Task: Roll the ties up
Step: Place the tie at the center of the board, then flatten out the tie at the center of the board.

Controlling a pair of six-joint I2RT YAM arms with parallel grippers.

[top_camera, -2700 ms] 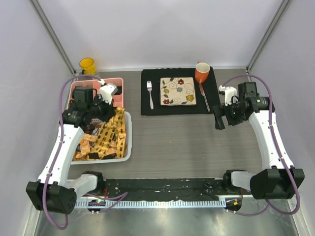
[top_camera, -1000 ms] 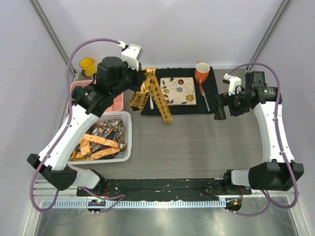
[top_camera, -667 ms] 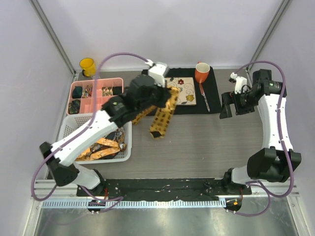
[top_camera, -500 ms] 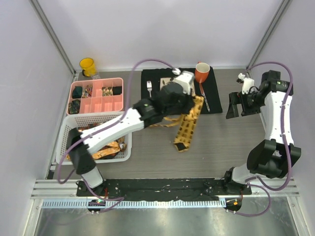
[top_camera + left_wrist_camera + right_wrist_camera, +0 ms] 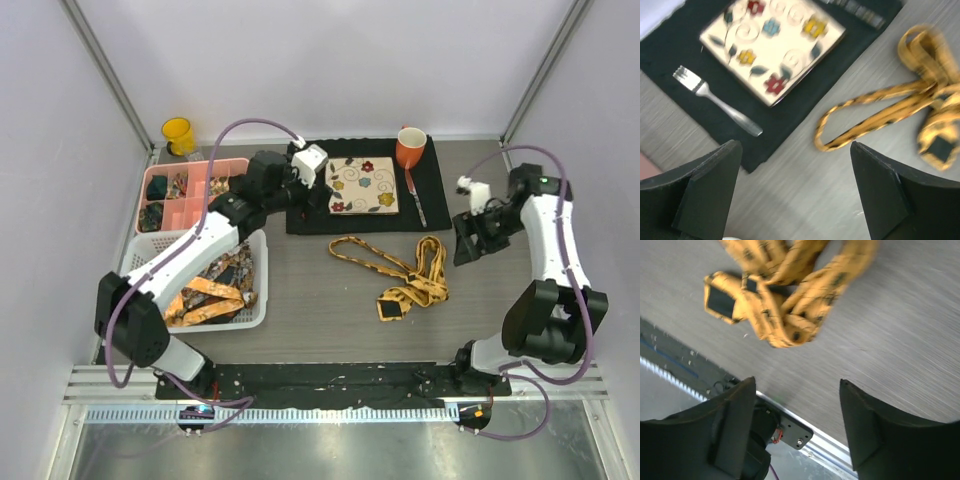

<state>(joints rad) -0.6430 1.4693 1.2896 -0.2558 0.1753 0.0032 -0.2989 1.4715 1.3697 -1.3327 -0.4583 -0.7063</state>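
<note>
Next, I close my left gripper on the bend [image 5: 332, 246] [image 5: 819, 138] of the mustard-yellow tie's long narrow loop, beside the near edge of the black placemat.
One mustard-yellow tie [image 5: 400, 272] with dark dots lies loose and looped on the grey table, right of centre. It also shows as the tie [image 5: 880, 107] in the left wrist view and the bunched tie [image 5: 785, 300] in the right wrist view. More ties [image 5: 210, 285] lie heaped in the white basket [image 5: 262, 295] at the left. My left gripper [image 5: 316, 192] [image 5: 795, 145] hovers open and empty by the placemat's near-left corner, away from the tie. Just right of the tie, my right gripper [image 5: 468, 240] [image 5: 796, 382] hangs open with nothing between its fingers.
A black placemat [image 5: 432, 208] at the back holds a flowered plate [image 5: 362, 185], a fork [image 5: 715, 100] and an orange mug [image 5: 410, 147]. A pink compartment tray [image 5: 190, 195] and a yellow cup [image 5: 178, 133] stand at the back left.
My left gripper lifted a tie from the basket, carried it right across the table, let it go and swung back left. My right gripper stayed above the right side of the table.
</note>
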